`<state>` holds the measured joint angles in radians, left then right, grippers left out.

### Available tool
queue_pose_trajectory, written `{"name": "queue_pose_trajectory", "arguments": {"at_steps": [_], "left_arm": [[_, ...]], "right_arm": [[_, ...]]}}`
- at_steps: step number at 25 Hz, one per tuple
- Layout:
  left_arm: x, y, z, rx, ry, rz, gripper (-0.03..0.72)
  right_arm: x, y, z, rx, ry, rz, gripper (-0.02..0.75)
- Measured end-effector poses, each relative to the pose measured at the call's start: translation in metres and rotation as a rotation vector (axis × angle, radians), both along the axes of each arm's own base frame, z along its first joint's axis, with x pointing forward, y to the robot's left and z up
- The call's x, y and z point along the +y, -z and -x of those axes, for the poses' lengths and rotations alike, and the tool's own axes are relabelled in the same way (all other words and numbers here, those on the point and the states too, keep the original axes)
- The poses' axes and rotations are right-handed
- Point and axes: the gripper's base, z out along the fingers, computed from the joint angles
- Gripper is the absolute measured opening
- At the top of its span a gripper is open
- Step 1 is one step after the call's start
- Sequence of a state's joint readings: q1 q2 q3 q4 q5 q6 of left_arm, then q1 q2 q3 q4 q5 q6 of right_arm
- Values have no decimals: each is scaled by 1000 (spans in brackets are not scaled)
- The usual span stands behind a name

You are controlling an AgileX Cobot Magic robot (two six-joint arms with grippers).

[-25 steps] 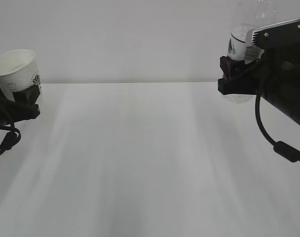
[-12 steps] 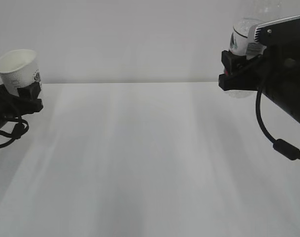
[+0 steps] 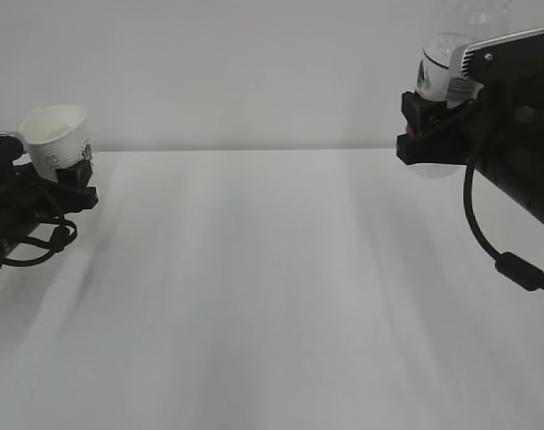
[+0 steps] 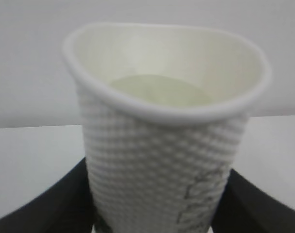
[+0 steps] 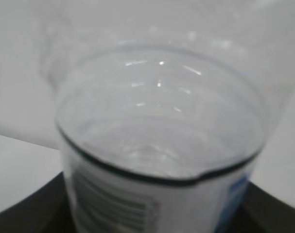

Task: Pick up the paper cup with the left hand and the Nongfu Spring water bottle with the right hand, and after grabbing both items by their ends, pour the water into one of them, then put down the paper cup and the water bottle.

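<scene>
My left gripper should release the paper cup on the white table [image 3: 87, 183] near the table's back edge, a little toward the bottle.
The white paper cup [image 3: 55, 136] hangs upright above the table's left edge, with my left gripper [image 3: 73, 177] shut on its lower part. In the left wrist view the cup [image 4: 162, 145] fills the frame, a black finger [image 4: 50, 208] pressed to each side. At the far right the Nongfu Spring water bottle [image 3: 436, 73] is held off the table, neck up and cut off by the frame, my right gripper [image 3: 422, 136] shut round its labelled body. In the right wrist view the bottle [image 5: 157, 160] is blurred and close. No stream of water shows, and I cannot tell water inside the bottle.
The white table [image 3: 272, 287] stretches between the two arms, with a plain pale wall [image 3: 236, 72] behind it. A black cable [image 3: 509, 264] loops down from the right arm over the table's right side.
My left gripper has carried the cup to the right, toward the middle, and slightly lower, and the cup now stands more upright. The right gripper and bottle rose a little, then held still.
</scene>
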<state>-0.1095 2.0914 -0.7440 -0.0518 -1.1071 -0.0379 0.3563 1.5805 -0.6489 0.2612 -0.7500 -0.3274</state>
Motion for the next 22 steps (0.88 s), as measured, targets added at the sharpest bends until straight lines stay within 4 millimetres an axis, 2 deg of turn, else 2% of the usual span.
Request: {"name": "queue_pose_trajectory", "arguments": {"at_steps": [22], "left_arm": [[-4, 35, -36, 1, -4, 1, 456]], "right_arm": [[0, 0, 0, 0, 0, 0, 476]]}}
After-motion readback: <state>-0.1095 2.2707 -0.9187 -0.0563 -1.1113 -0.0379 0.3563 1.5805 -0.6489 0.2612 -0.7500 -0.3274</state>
